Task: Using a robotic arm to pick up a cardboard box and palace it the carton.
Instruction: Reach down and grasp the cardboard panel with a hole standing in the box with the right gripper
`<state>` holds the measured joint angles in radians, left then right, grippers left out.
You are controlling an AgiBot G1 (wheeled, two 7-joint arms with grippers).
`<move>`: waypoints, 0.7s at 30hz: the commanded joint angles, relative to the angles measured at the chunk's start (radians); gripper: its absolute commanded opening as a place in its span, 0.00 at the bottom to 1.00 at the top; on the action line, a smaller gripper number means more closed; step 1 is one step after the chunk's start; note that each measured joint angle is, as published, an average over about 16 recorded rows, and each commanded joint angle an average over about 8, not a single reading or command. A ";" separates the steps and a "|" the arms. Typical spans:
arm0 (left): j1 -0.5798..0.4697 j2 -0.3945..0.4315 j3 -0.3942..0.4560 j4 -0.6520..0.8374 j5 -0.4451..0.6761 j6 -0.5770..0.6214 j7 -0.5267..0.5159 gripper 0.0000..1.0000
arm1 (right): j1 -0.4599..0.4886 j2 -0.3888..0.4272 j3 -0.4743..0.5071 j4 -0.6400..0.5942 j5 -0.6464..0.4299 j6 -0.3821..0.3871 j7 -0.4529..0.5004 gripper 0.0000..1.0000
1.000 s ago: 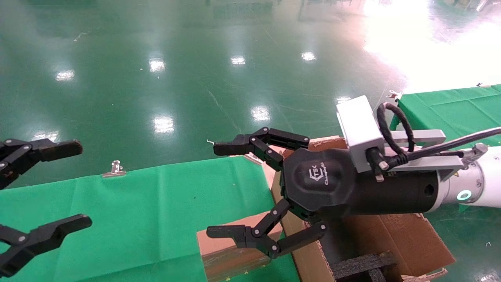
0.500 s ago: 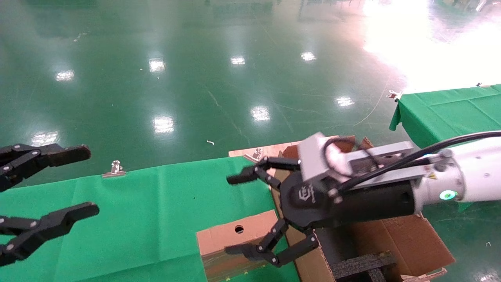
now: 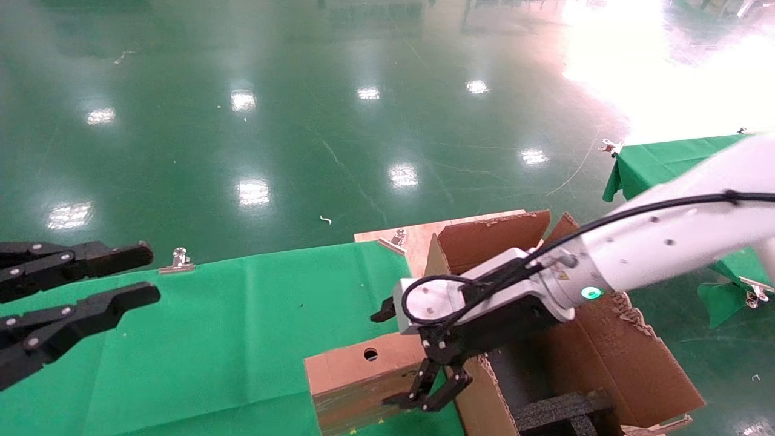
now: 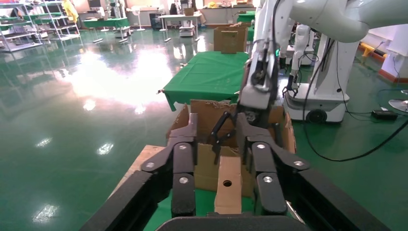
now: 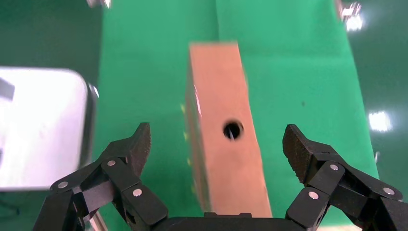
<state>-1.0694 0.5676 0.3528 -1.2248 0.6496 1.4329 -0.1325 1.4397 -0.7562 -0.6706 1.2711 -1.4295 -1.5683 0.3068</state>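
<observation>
I should close my right gripper on the carton-side end (image 3: 407, 351) (image 5: 239, 175) of the small cardboard box, across its narrow top just past the round hole.
The small cardboard box (image 3: 354, 381) stands on edge on the green cloth, its holed narrow face up, a small gap from the carton's (image 3: 611, 357) left wall. The white robotic arm (image 3: 666, 242) reaches down from the right. Its right gripper (image 3: 392, 357) is open and points down over the box's carton-side end, one finger on each side of it, not closed on it. In the right wrist view the box (image 5: 226, 159) lies between the spread fingertips (image 5: 219, 139). My left gripper (image 3: 148, 274) is closing and empty at the far left; its wrist view shows the box (image 4: 228, 185) ahead.
Black foam inserts (image 3: 557, 409) sit inside the carton. A metal clip (image 3: 177, 260) holds the green cloth (image 3: 212, 339) at the table's far edge. A wooden board (image 3: 412, 239) lies behind the carton. A second green table (image 3: 666, 157) stands at the right.
The right arm has swung down and turned its gripper from level to pointing down over the box. The left gripper's fingers have come closer together.
</observation>
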 commanded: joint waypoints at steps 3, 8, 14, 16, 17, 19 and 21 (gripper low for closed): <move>0.000 0.000 0.000 0.000 0.000 0.000 0.000 0.00 | 0.049 -0.039 -0.063 -0.031 -0.078 -0.005 -0.018 1.00; 0.000 0.000 0.000 0.000 0.000 0.000 0.000 0.00 | 0.102 -0.080 -0.139 -0.076 -0.130 -0.010 -0.051 1.00; 0.000 0.000 0.000 0.000 0.000 0.000 0.000 0.63 | 0.154 -0.119 -0.221 -0.128 -0.154 -0.010 -0.092 1.00; 0.000 0.000 0.000 0.000 0.000 0.000 0.000 0.88 | 0.168 -0.130 -0.244 -0.144 -0.156 -0.009 -0.103 1.00; 0.000 0.000 0.000 0.000 0.000 0.000 0.000 0.98 | 0.174 -0.135 -0.255 -0.151 -0.157 -0.009 -0.108 1.00; 0.000 0.000 0.000 0.000 0.000 0.000 0.000 1.00 | 0.185 -0.144 -0.275 -0.164 -0.158 -0.008 -0.116 0.93; 0.000 0.000 0.000 0.000 0.000 0.000 0.000 1.00 | 0.194 -0.151 -0.292 -0.174 -0.160 -0.008 -0.123 0.68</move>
<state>-1.0693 0.5675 0.3528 -1.2247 0.6495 1.4328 -0.1325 1.6305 -0.9050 -0.9570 1.1005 -1.5897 -1.5763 0.1862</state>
